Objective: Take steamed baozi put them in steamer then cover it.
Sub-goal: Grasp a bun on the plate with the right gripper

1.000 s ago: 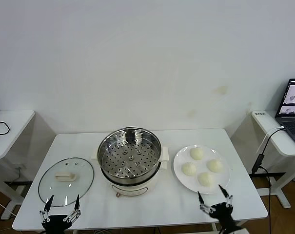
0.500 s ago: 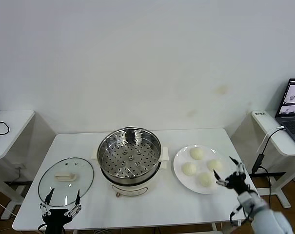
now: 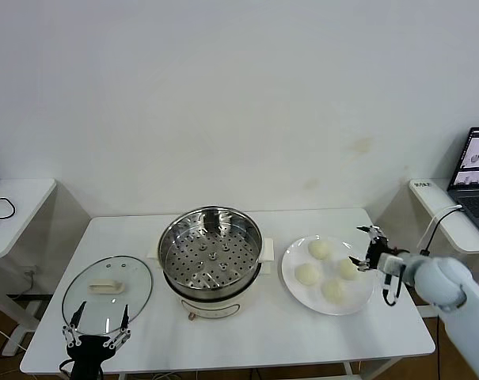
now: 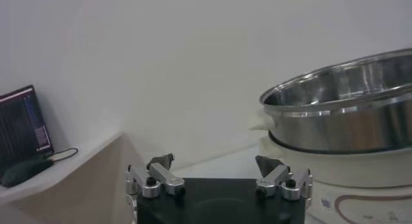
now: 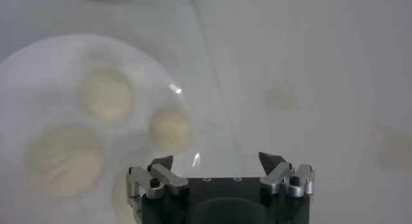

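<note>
The robot's right gripper should next close on the sides of the baozi (image 3: 319, 249) (image 5: 170, 129) nearest the wall, at the back of the white plate.
Several off-white steamed baozi (image 3: 319, 249) lie on a white plate (image 3: 291, 285) to the right of the steamer (image 3: 211, 253), a shiny perforated steel basket on a cream pot base with nothing in it. The cover (image 3: 107, 289), a glass lid with a cream handle, lies flat on the table to the steamer's left. My right gripper (image 3: 359, 245) hovers open at the plate's right edge, beside the nearest baozi (image 3: 348, 269). In the right wrist view it (image 5: 215, 159) holds nothing, above the baozi (image 5: 170, 129). My left gripper (image 3: 96, 332) waits open at the front left, near the cover.
A laptop (image 3: 477, 170) with a hanging cable stands on a side table (image 3: 453, 226) at the right. Another small table (image 3: 13, 210) is at the left. In the left wrist view the steamer (image 4: 341, 109) rises just beyond my left gripper (image 4: 214, 162).
My right gripper has lifted from the table's front edge and swung back and to the right, ending beside the plate's right edge. The left gripper has barely moved.
</note>
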{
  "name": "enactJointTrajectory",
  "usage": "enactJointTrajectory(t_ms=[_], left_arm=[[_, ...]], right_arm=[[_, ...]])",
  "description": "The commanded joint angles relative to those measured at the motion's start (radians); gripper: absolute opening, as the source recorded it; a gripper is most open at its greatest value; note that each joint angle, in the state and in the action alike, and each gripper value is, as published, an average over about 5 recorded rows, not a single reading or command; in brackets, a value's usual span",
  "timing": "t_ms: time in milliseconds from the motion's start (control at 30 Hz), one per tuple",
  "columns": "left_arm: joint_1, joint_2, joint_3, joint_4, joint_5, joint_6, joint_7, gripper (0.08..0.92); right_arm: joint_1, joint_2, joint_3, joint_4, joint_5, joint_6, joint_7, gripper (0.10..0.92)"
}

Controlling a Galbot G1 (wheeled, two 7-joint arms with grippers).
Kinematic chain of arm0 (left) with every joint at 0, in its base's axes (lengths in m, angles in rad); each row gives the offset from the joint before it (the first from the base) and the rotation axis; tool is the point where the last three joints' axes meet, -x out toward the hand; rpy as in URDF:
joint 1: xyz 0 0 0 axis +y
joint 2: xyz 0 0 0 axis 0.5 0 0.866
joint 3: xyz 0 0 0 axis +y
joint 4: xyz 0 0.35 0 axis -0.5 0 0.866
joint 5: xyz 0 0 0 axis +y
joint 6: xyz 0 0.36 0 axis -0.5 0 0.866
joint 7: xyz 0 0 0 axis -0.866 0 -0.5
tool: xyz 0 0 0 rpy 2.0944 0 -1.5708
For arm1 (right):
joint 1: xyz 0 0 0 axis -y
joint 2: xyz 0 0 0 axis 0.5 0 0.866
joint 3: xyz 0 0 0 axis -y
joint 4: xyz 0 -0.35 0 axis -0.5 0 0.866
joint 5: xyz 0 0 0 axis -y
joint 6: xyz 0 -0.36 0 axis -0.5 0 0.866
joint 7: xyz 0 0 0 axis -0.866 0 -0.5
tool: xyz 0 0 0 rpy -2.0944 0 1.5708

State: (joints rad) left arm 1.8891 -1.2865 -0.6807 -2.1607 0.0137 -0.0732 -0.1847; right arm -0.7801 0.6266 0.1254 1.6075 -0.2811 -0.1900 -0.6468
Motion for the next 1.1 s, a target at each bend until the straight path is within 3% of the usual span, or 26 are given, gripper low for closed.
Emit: enactJointTrajectory(t_ms=[33, 233, 533, 1100], left_arm=[[-0.009, -0.002, -0.005, 0.003, 0.02, 0.006, -0.001, 0.823], [-0.018, -0.004, -0.009, 0.012, 0.021, 0.006, -0.001, 0.823], [-0.024, -0.004, -0.025, 0.023, 0.018, 0.006, -0.002, 0.823], [-0.028, -0.004, -0.028, 0.027, 0.021, 0.005, -0.002, 0.823]], right_arm=[[0.531, -0.059, -0.505, -0.23, 0.057, -0.025, -0.242, 0.823], [0.7, 0.1, -0.677, -0.386, 0.09, -0.011, -0.294, 0.823], [0.785, 0.295, -0.787, -0.621, 0.019, 0.038, -0.35, 0.823], [0.727, 0.386, -0.775, -0.742, -0.074, 0.053, -0.301, 0.823]])
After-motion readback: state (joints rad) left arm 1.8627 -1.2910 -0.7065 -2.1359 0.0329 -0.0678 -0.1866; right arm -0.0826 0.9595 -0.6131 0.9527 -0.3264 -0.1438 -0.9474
